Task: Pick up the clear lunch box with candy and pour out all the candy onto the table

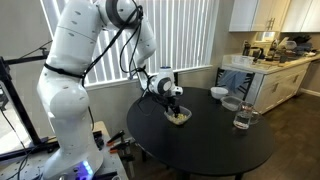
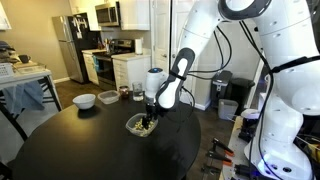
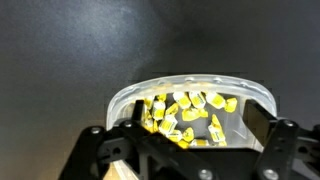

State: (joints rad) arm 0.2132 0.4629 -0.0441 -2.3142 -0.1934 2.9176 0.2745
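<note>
I should lift clear, move over and pinch one side (image 3: pixel 272 100) before pouring out the candy, because the clear lunch box's rim reaches past my gripper's open fingers.
The clear lunch box (image 3: pixel 195 92) sits on the black table (image 1: pixel 205 148), full of yellowish candy (image 3: pixel 185 112). It also shows in both exterior views (image 1: pixel 179 117) (image 2: pixel 140 126). My gripper (image 3: pixel 198 130) hangs straight over the box, its two dark fingers spread wide to the left and right of the candy, down at the box's rim. The fingers are open and I see no squeeze on the walls. The box rests flat and upright. In both exterior views the gripper (image 1: pixel 175 108) (image 2: pixel 149 118) reaches down onto the box near the table's middle.
A round bowl (image 1: pixel 231 103) (image 2: pixel 85 100) and a taller clear glass (image 1: pixel 243 119) stand near the table's edge, with a clear plastic box between them. A kitchen counter (image 1: pixel 270 62) lies beyond the table. The robot base (image 1: pixel 70 120) stands beside the table.
</note>
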